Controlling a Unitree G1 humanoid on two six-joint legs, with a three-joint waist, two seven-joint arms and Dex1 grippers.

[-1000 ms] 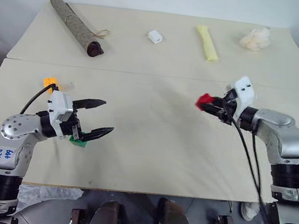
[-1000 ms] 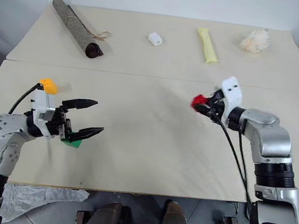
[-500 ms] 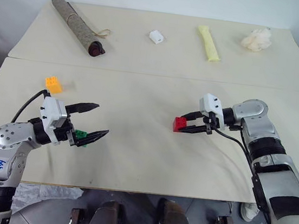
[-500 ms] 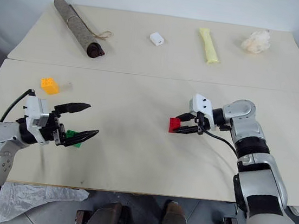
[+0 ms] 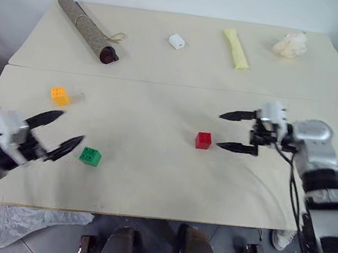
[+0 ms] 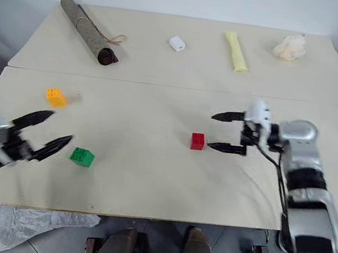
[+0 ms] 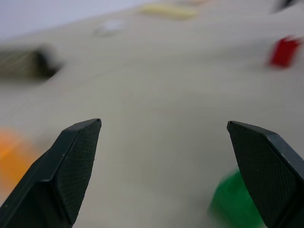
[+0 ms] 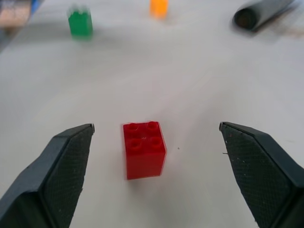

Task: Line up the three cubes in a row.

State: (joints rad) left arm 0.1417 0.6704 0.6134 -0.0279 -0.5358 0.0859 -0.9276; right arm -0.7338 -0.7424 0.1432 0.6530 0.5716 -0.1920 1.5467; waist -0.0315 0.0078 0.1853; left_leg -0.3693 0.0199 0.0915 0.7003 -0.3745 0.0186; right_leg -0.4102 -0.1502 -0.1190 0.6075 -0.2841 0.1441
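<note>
My left gripper is going to close on the lower sides of the green cube [image 5: 90, 159] [image 7: 236, 203], because the green cube should join the red cube in the row.
The red cube [image 5: 203, 140] stands free on the table near its middle. My right gripper [image 5: 219, 131] is open just right of it, fingers pointing left, and touches nothing; the right wrist view has the red cube [image 8: 144, 148] between and beyond the fingertips. The green cube [image 5: 90, 156] lies at the front left. My left gripper [image 5: 73, 126] is open and empty a little to its left. The orange-yellow cube [image 5: 60, 95] sits further back at the left, apart from both grippers.
On the far table lie a rolled brown bundle [image 5: 85, 28], a small white block [image 5: 176, 41], a yellow strip [image 5: 235, 48] and a crumpled white wad [image 5: 289, 44]. A seam [image 5: 162, 84] joins the two tables. The front edge runs in front of both grippers, nearer the left one.
The right gripper lowered the red cube to the table, opened, and drew back to the right. The left arm pulled away to the left, uncovering the green cube, and stayed open.
</note>
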